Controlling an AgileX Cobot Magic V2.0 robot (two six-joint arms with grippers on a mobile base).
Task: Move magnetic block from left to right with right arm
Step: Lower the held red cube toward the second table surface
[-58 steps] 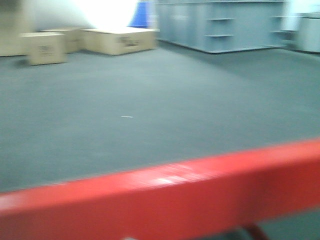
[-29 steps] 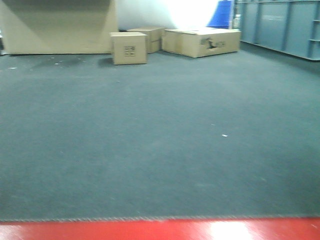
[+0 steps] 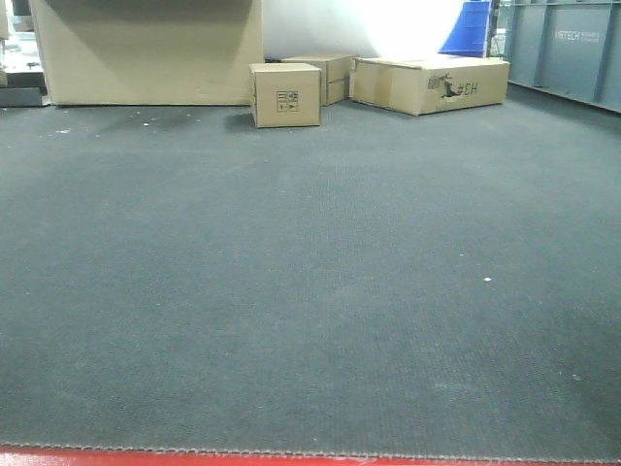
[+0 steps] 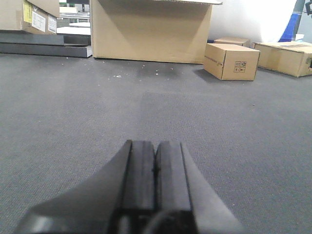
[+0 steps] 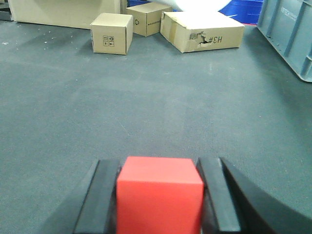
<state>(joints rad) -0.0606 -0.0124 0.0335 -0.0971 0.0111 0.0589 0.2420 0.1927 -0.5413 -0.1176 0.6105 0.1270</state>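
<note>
The robot's right gripper will release the magnetic block on the middle of the grey carpet (image 3: 351, 234), facing the small cardboard box.
The magnetic block (image 5: 160, 195), a plain bright-red cube, fills the bottom centre of the right wrist view. My right gripper (image 5: 159, 165) is shut on it, one black finger against each side, and holds it above grey carpet. In the left wrist view my left gripper (image 4: 155, 144) is shut with its pads pressed together and nothing between them, pointing out over the carpet. The front view shows neither gripper nor the block.
Grey carpet (image 3: 310, 272) stretches ahead. At the far side stand a small cardboard box (image 3: 285, 94), a long flat box (image 3: 430, 84) and a big carton (image 3: 146, 53). A grey-blue plastic crate stands at the far right. A thin red strip (image 3: 291, 460) runs along the front view's bottom edge.
The front view has swung and steadied: the cardboard boxes slid right in the frame, and the broad red band sank to a thin strip at the bottom edge.
</note>
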